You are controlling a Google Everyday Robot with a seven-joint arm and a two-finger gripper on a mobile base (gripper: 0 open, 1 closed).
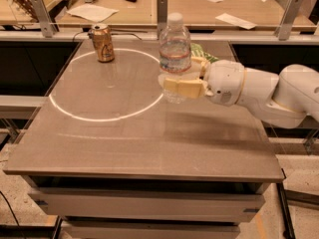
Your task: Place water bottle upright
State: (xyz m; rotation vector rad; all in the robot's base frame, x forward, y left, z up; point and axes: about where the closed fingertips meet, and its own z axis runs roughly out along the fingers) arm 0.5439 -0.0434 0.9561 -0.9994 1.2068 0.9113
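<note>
Next, I set the water bottle upright on the brown table (179,133) just outside the white circle, drawer side.
The water bottle (175,54) is clear ribbed plastic with a white cap and a label band. It is held upright, its base near the right edge of the white circle on the brown table (149,138). My gripper (180,86) comes in from the right on a white arm (264,93). Its pale fingers (184,87) are closed around the lower part of the bottle. I cannot tell whether the bottle's base rests on the table or hangs just above it.
A gold-brown soda can (103,42) stands upright at the back left of the circle. A green object (202,51) lies behind the gripper. Wooden desks with papers (92,12) run along the back. Metal posts (162,14) stand at the table's far edge.
</note>
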